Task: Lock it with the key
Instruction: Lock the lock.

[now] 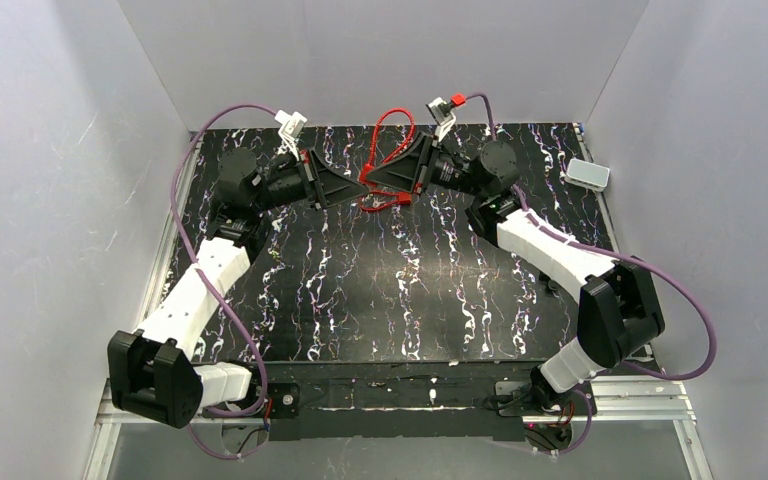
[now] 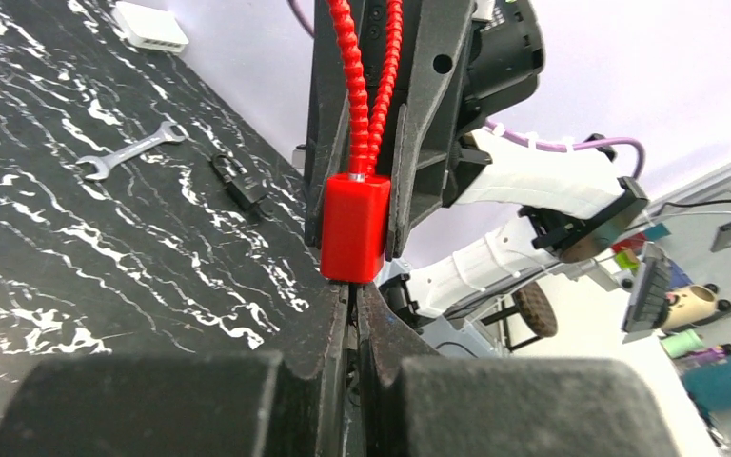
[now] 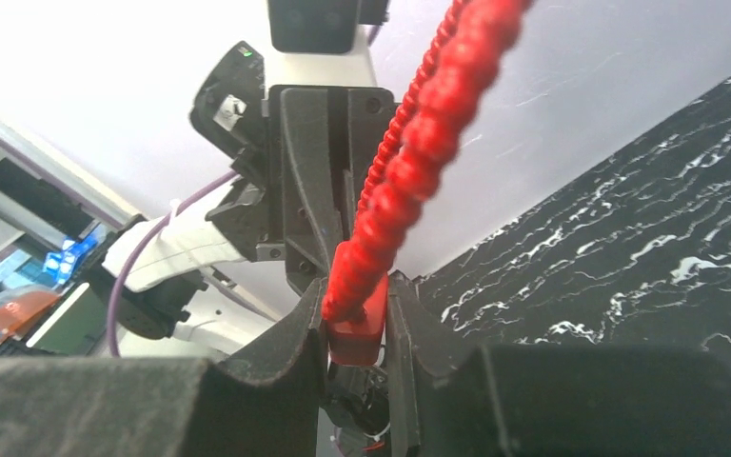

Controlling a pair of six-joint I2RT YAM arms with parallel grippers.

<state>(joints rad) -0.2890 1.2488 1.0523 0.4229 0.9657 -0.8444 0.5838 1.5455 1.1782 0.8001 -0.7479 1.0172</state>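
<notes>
Next, I open my left gripper, back off and take the key (image 2: 350, 328) farther from the lock body, because my left gripper's fingers crowd the end of the lock body.
A red cable lock is held above the back middle of the table; its block-shaped body (image 2: 354, 228) and beaded red cable loop (image 1: 396, 125) show. My right gripper (image 3: 357, 303) is shut on the lock body (image 3: 360, 335), with the cable (image 3: 428, 124) rising past the camera. My left gripper (image 2: 354, 288) is shut, tips pressed against the body's end face. Only a thin sliver shows between its fingers, so the key is mostly hidden. In the top view both grippers, left (image 1: 352, 190) and right (image 1: 378, 180), meet tip to tip.
A white box (image 1: 588, 174) lies at the back right table edge. A small wrench (image 2: 128, 152) and a small black object (image 2: 238, 186) lie on the black marbled table (image 1: 380, 300) under the right arm. Grey walls surround the table.
</notes>
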